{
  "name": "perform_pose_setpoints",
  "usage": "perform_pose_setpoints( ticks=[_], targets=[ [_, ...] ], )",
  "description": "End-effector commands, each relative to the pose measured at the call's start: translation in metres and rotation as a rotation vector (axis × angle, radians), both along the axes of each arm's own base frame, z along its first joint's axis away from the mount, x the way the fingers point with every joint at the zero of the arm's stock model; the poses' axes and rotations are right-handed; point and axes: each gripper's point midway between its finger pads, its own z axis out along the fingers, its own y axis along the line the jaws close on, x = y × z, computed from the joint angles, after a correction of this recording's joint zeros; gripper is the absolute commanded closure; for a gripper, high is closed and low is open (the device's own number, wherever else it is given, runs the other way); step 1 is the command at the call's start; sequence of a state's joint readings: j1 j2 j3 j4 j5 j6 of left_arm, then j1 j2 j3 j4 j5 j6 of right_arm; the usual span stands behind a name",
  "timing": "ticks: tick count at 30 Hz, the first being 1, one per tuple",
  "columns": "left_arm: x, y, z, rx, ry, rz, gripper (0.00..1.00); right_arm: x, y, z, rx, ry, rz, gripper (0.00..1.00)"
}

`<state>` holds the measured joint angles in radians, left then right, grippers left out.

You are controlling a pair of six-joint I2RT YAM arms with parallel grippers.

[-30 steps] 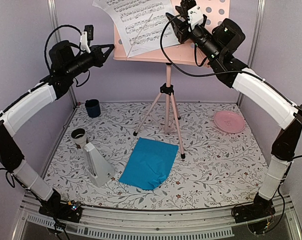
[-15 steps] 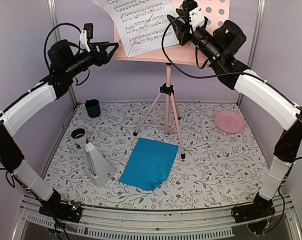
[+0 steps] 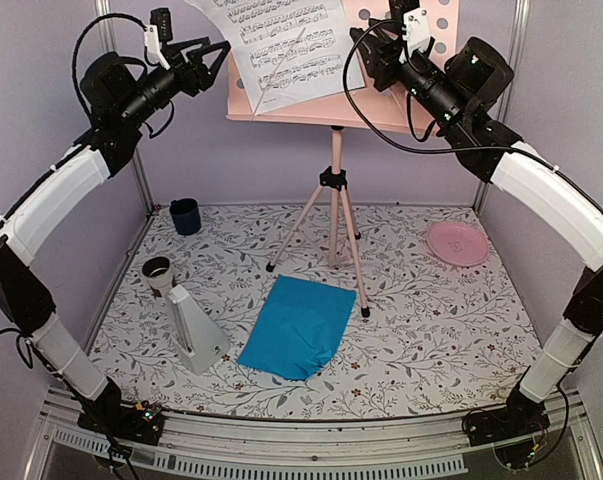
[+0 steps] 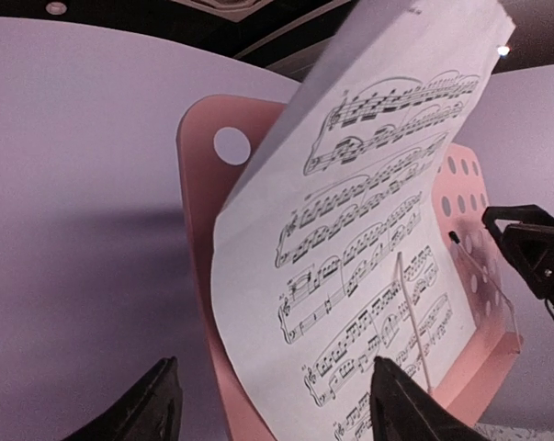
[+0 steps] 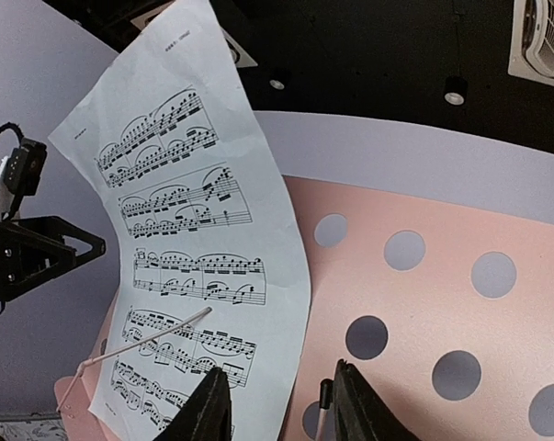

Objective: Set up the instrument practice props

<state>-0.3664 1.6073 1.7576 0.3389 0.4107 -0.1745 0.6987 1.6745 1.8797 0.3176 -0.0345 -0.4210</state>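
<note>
The music sheet slants across the tray with its top past the tray's edge, so next my right gripper takes the sheet's lower corner [image 3: 361, 88] and straightens it.
The pink music stand [image 3: 335, 190] rises at the back, its hole-punched tray [image 3: 316, 106] [image 5: 423, 303] carrying the white music sheet [image 3: 281, 40] [image 4: 378, 211] [image 5: 194, 230] under a thin wire holder [image 5: 148, 340]. Just left of the tray's upper edge my left gripper [image 3: 219, 58] [image 4: 277, 409] hangs open and holds nothing. My right gripper [image 3: 366, 50] [image 5: 277, 404] faces the tray by the sheet's right edge, jaws apart around nothing. On the table lie the bright blue sheet [image 3: 299, 326] and the white pyramid metronome [image 3: 196, 330].
A dark blue cup [image 3: 185, 215] stands at the back left of the floral mat. A small white cup [image 3: 159, 272] sits just behind the metronome. The round pink plate [image 3: 457, 243] lies at the right. The stand's tripod legs spread over the mat's middle.
My left gripper has opened and risen toward the tray's top left. My right gripper has moved slightly to the right. The white sheet stays on the tray.
</note>
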Motion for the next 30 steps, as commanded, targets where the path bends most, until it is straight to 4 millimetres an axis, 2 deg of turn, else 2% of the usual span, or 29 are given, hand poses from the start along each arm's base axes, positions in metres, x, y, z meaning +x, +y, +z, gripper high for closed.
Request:
perform_pose_setpoints(
  ticks=[1,8,17,23,30],
  targets=[
    [0.004,-0.005,-0.001,0.013,-0.012,-0.005,0.29,-0.01,-0.026,0.008,0.115,0.186,0.041,0.62],
    [0.001,-0.004,-0.003,0.006,0.0,-0.006,0.3,-0.012,-0.021,-0.033,0.16,0.507,0.145,0.7],
    [-0.006,-0.006,-0.026,-0.007,0.042,-0.014,0.31,-0.006,-0.019,-0.072,0.181,0.692,0.137,0.72],
    [-0.001,-0.01,-0.044,-0.003,0.09,-0.01,0.31,0.002,-0.029,-0.083,0.246,0.727,0.073,0.67],
    [0.009,-0.018,-0.058,0.012,0.137,-0.034,0.26,-0.005,-0.027,-0.077,0.28,0.7,0.048,0.59]
  ],
)
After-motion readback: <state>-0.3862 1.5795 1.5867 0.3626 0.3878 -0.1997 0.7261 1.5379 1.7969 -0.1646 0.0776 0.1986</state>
